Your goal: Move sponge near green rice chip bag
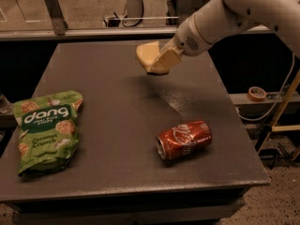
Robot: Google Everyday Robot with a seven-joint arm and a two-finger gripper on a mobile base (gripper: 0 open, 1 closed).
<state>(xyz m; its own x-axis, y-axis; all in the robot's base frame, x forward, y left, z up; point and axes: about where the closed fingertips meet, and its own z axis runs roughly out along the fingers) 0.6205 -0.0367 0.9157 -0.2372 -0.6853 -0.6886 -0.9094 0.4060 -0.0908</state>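
The sponge, now held above the table's far middle, will be let go by my gripper on the far end of the green rice chip bag (66, 100), above its white logo.
The pale yellow sponge (146, 54) is held in the air above the far middle of the dark table (122, 125). My gripper (159, 62) is shut on the sponge, its cream fingers (167, 59) clamped on the sponge's right side, the white arm reaching in from the upper right. The green rice chip bag (46, 129) with the white "dang" logo lies flat at the table's left edge, well to the left of and nearer than the sponge.
A red soda can (183, 139) lies on its side at the table's front right. A glass rail and posts run behind the table. A tape roll (256, 93) sits on a shelf to the right.
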